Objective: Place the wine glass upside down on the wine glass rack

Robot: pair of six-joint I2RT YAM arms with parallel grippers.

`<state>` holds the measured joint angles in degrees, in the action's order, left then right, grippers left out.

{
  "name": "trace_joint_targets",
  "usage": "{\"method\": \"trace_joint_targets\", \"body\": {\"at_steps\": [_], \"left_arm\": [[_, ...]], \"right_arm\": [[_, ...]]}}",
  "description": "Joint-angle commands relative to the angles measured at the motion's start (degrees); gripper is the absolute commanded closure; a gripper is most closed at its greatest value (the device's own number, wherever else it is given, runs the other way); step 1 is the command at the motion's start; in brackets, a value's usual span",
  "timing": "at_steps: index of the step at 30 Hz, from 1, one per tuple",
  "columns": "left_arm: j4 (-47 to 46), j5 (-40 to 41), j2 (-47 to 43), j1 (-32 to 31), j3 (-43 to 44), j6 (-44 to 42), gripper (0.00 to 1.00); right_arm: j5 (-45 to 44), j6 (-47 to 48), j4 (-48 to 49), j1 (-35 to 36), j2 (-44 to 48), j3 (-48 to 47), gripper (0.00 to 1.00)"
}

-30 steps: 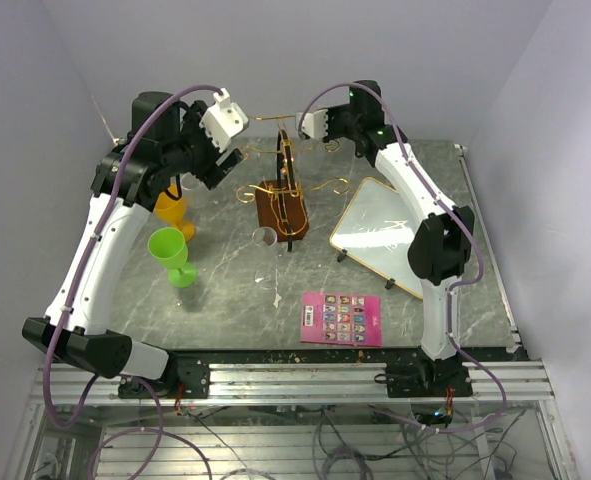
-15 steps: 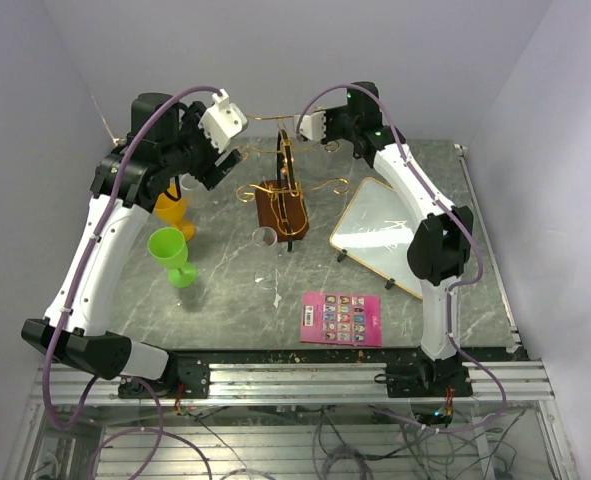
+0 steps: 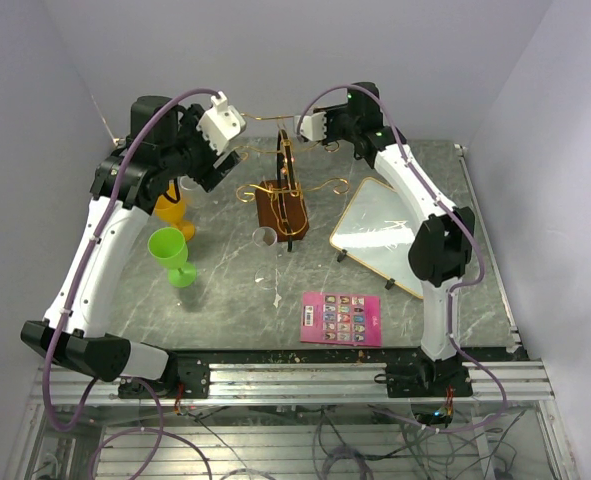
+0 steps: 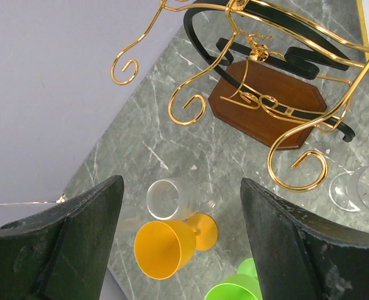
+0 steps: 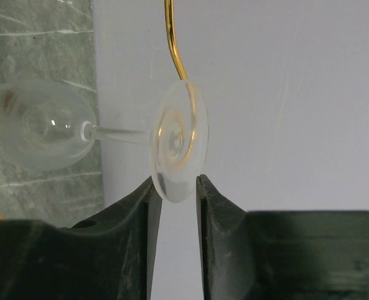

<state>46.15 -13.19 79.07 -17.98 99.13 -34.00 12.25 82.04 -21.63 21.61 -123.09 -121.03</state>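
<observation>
The next thing for my left gripper is to grab the rim of the second clear glass (image 3: 186, 181) (image 4: 149, 205), the one next to the orange glass and closer to the wine glass rack.
The wine glass (image 5: 40, 132) is clear, and its round foot (image 5: 179, 139) sits between my right gripper's fingertips (image 5: 175, 182). The narrow jaws are opening at the foot's edge. A gold arm of the wine glass rack (image 5: 172, 44) runs down to the foot and touches it. The bowl points toward the table. The rack (image 3: 283, 190) is gold wire on a brown wooden base (image 4: 265, 103), mid-table. My right gripper (image 3: 318, 128) is at the rack's upper right arm. My left gripper (image 3: 225, 158) is wide open and empty, left of the rack, high above the table (image 4: 181, 187).
An orange glass (image 4: 165, 247) and a second clear glass (image 4: 172, 199) stand below my left gripper, with a green glass (image 3: 170, 250) nearer. Another clear glass (image 3: 265, 237) stands before the rack base. A whiteboard (image 3: 380, 235) and a pink card (image 3: 341, 318) lie to the right.
My right gripper has shifted slightly left and back with the glass at the rack's upper arm. The left arm has barely moved.
</observation>
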Motion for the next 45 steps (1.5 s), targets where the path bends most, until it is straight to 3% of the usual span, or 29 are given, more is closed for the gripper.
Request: {"method": "trace_joint_targets", "body": {"at_steps": [1, 8, 18, 32, 39, 45], "left_arm": [[-2.4, 0.8, -1.5, 1.0, -1.0, 0.9, 0.14], [-2.9, 0.3, -2.1, 1.5, -1.9, 1.6, 0.14], [-4.2, -0.6, -2.5, 2.4, -3.1, 3.2, 0.14], [-17.4, 7.0, -4.0, 7.8, -9.6, 19.6, 0.14], [-16.5, 14.0, -1.7, 8.4, -10.4, 20.0, 0.14], [-13.5, 13.7, 2.4, 9.8, -9.7, 23.3, 0.15]], "right_arm": [[0.1, -0.3, 0.1, 0.2, 3.9, 0.7, 0.68], [-0.5, -0.2, 0.3, 0.2, 5.3, 2.5, 0.50], [-2.0, -0.3, 0.2, 0.1, 7.0, 5.7, 0.38], [-5.7, -5.3, 2.1, -2.4, 12.4, 11.5, 0.33], [-5.9, -12.7, 4.0, -6.2, 15.3, 15.5, 0.33], [-7.1, -22.3, 7.0, -8.7, 20.7, 21.7, 0.32]]}}
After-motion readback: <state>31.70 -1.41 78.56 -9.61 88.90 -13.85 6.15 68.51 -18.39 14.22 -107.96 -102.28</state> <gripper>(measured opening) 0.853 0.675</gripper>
